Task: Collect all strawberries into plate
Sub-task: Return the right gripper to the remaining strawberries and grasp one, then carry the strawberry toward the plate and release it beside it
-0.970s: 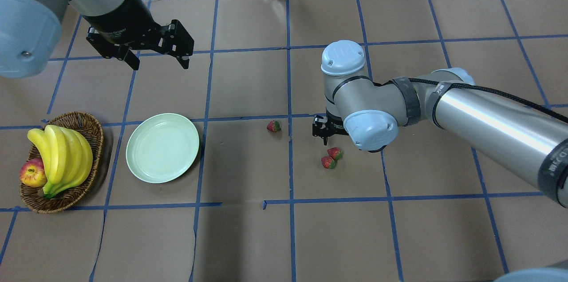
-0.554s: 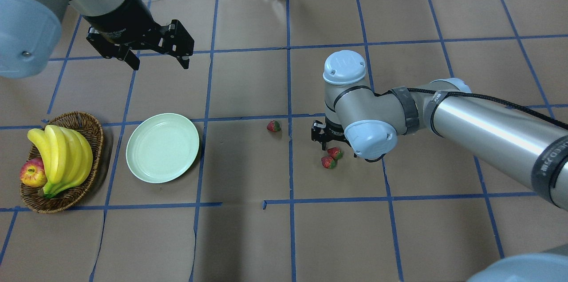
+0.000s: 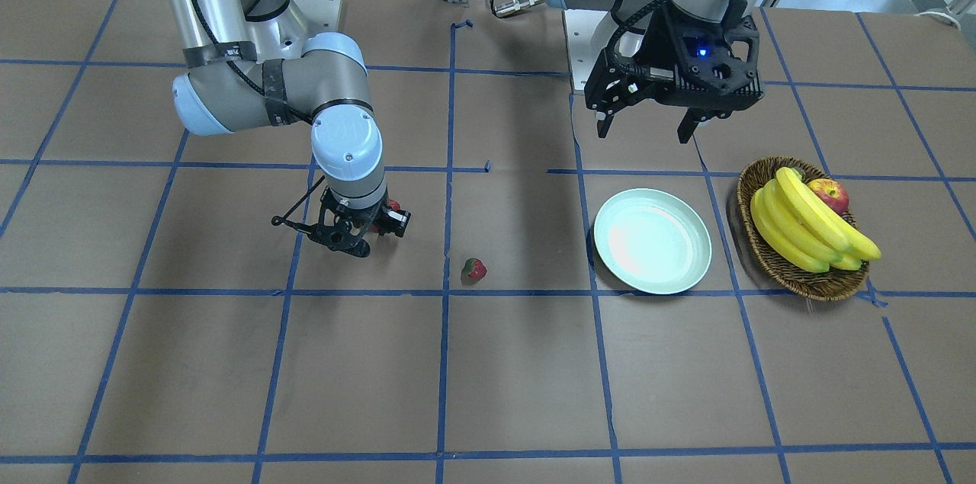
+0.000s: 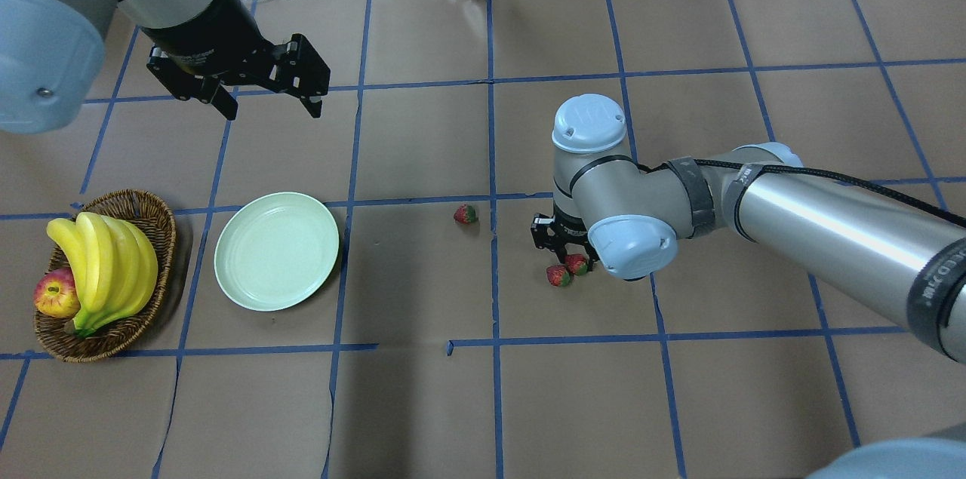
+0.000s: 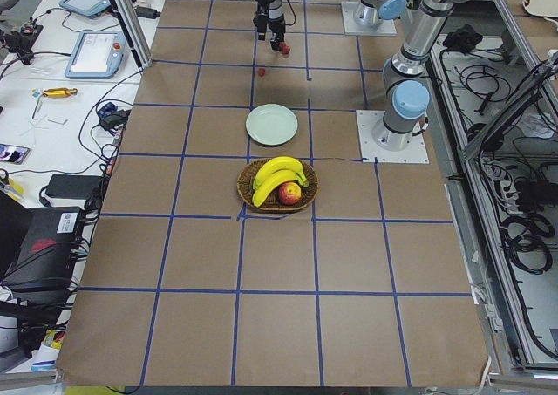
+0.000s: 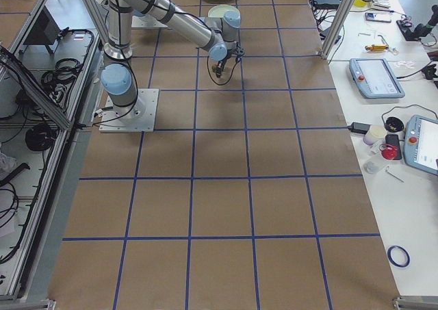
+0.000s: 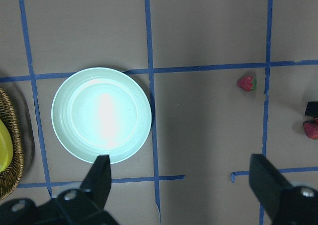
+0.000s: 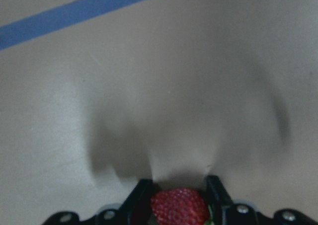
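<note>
My right gripper will set the held strawberry on the table (image 3: pixel 517 213) behind the lone strawberry, toward the plate.
The pale green plate (image 4: pixel 276 250) lies empty at the left, also in the left wrist view (image 7: pixel 101 114), but right of the middle in the front view (image 3: pixel 652 240). One strawberry (image 4: pixel 466 214) lies alone near the middle. Two more lie together: one (image 4: pixel 559 276) free on the paper, the other (image 4: pixel 579 264) between the fingers of my right gripper (image 4: pixel 567 251). The right wrist view shows that strawberry (image 8: pixel 180 207) with both fingers touching its sides, low at the table. My left gripper (image 4: pixel 268 98) hangs open and empty, high above the table behind the plate.
A brown wicker basket (image 4: pixel 155 216) with bananas (image 4: pixel 106 260) and an apple (image 4: pixel 55 294) stands left of the plate. Blue tape lines grid the brown paper. Cables and devices lie beyond the far edge.
My right arm has come down and toward the pair of strawberries, and its fingers now sit around the nearer one. The left arm and the lone strawberry have not moved.
</note>
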Tool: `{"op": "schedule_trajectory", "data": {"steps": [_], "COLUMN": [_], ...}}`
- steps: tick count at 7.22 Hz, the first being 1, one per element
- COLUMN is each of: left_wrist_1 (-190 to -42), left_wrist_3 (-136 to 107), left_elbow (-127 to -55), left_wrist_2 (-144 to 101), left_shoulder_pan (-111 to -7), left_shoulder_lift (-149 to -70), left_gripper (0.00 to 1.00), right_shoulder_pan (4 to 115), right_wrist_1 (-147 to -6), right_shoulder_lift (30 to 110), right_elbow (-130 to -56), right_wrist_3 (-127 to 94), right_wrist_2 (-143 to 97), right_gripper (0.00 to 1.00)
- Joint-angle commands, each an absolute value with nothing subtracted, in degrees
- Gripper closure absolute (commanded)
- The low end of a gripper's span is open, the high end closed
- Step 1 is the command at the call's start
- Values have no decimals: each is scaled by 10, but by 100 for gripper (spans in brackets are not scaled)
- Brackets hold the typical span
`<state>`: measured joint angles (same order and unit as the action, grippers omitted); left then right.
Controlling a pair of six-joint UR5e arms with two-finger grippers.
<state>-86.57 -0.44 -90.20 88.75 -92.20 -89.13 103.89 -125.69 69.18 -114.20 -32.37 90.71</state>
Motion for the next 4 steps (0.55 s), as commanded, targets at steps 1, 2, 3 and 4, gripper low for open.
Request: {"op": "schedule_trajectory", "data": {"steps": [1, 2, 3, 4], "left_wrist_1": [-866, -866, -866, -866], "left_wrist_3": [-4, -4, -4, -4], "left_elbow": [-903, -903, -903, -902], "left_wrist_2": [887, 888, 888, 887], "left_shoulder_pan": [-922, -922, -922, -922], "left_shoulder_lift": [-891, -891, -891, -891], "left_gripper": [0, 0, 0, 0], "right_shoulder_pan": [1039, 1039, 1038, 1039], "right_wrist_1": [-1256, -1256, -1254, -1230], "right_shoulder_lift": [693, 693, 700, 704], "right_elbow": [-1142, -1140, -1123, -1080], "right_wrist_3": [-324, -324, -322, -305], "right_wrist_2": [902, 902, 903, 904], "right_gripper": [71, 73, 74, 74]}}
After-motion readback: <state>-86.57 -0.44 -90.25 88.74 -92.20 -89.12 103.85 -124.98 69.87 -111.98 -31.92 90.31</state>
